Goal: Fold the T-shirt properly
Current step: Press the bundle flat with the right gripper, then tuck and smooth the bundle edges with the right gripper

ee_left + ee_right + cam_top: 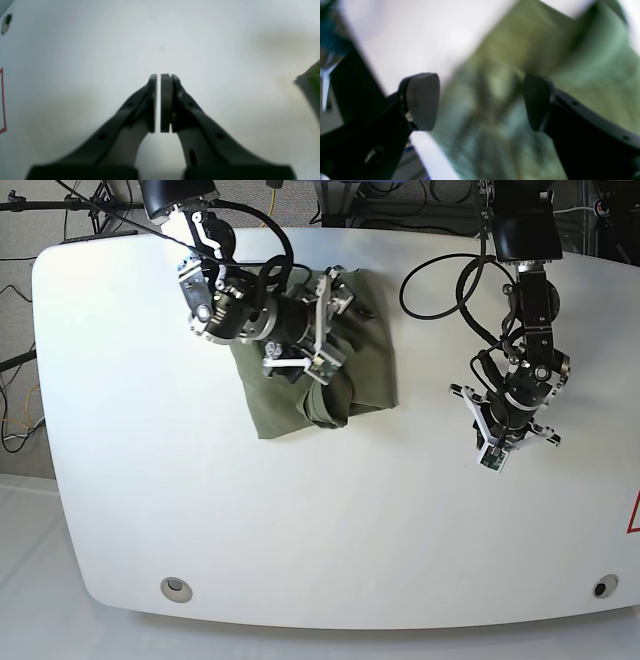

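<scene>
I should next close my right gripper on the side of the raised front fold [305, 402] [620, 42] of the T-shirt, beside the flat front corner of the shirt.
The olive-green T-shirt [350, 370] lies bunched and partly folded on the white table [150, 480], at the back middle. My right gripper [322, 330] hovers over the shirt's middle, toward its right side. In the right wrist view it [480, 102] is open, with nothing between its pads [422, 100], and the blurred T-shirt [570, 62] lies beyond it. My left gripper [503, 442] is over bare table, to the right of the shirt and apart from it. In the left wrist view it [158, 102] is shut to a hairline gap and empty. A corner of the T-shirt [312, 75] shows at that view's right edge.
The table has a round hole near the front left [176, 587] and another near the front right [600, 587], also visible in the left wrist view [6, 21]. A red mark [634, 512] sits at the right edge. Cables hang behind the table's back edge [440, 260].
</scene>
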`<action>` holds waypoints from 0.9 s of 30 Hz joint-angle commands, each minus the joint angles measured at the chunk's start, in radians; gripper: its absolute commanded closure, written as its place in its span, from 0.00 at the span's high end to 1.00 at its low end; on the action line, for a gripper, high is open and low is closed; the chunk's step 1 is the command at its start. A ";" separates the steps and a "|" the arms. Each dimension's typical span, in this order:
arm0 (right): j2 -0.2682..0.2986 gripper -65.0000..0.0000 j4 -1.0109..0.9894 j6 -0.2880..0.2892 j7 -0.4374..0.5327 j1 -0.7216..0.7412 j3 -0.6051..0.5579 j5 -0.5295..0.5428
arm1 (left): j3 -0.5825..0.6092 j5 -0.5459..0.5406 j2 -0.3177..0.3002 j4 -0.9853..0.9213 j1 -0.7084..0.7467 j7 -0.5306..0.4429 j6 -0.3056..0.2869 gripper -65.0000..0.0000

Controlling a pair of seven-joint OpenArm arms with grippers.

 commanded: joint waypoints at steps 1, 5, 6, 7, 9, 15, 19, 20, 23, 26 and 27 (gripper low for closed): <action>0.001 0.75 0.016 -0.004 0.019 0.039 -0.064 0.012 | -0.001 -0.005 -0.003 0.017 -0.023 -0.018 0.004 0.02; -0.002 0.75 0.013 -0.008 0.019 0.075 -0.156 0.006 | 0.002 -0.005 -0.003 0.017 -0.024 -0.018 0.004 0.02; -0.003 0.75 0.013 -0.008 0.019 0.082 -0.176 0.006 | 0.002 -0.005 -0.003 0.017 -0.024 -0.018 0.004 0.02; -0.003 0.75 0.013 -0.008 0.019 0.087 -0.186 0.005 | 0.002 -0.005 -0.003 0.017 -0.024 -0.018 0.004 0.02; -0.003 0.75 0.013 -0.010 0.019 0.096 -0.197 0.005 | 0.002 -0.005 -0.003 0.017 -0.024 -0.018 0.004 0.02; 0.000 0.75 0.013 -0.039 0.019 0.115 -0.137 0.003 | 0.002 -0.005 -0.003 0.017 -0.024 -0.018 0.004 0.02; 0.001 0.75 0.015 -0.082 0.019 0.115 -0.047 0.005 | 0.004 -0.005 -0.003 0.017 -0.024 -0.018 0.004 0.02; 0.003 0.75 0.015 -0.090 0.019 0.115 -0.019 0.005 | 0.004 -0.005 -0.003 0.017 -0.024 -0.018 0.004 0.02; 0.004 0.75 0.015 -0.091 0.019 0.116 0.053 0.003 | 0.004 -0.005 -0.002 0.017 -0.024 -0.018 0.004 0.02; 0.004 0.75 0.012 -0.091 0.019 0.116 0.119 0.003 | 0.004 -0.005 -0.002 0.018 -0.024 -0.018 0.004 0.02; 0.006 0.75 0.009 -0.091 0.019 0.113 0.145 0.003 | 0.005 -0.005 -0.002 0.018 -0.023 -0.018 0.004 0.02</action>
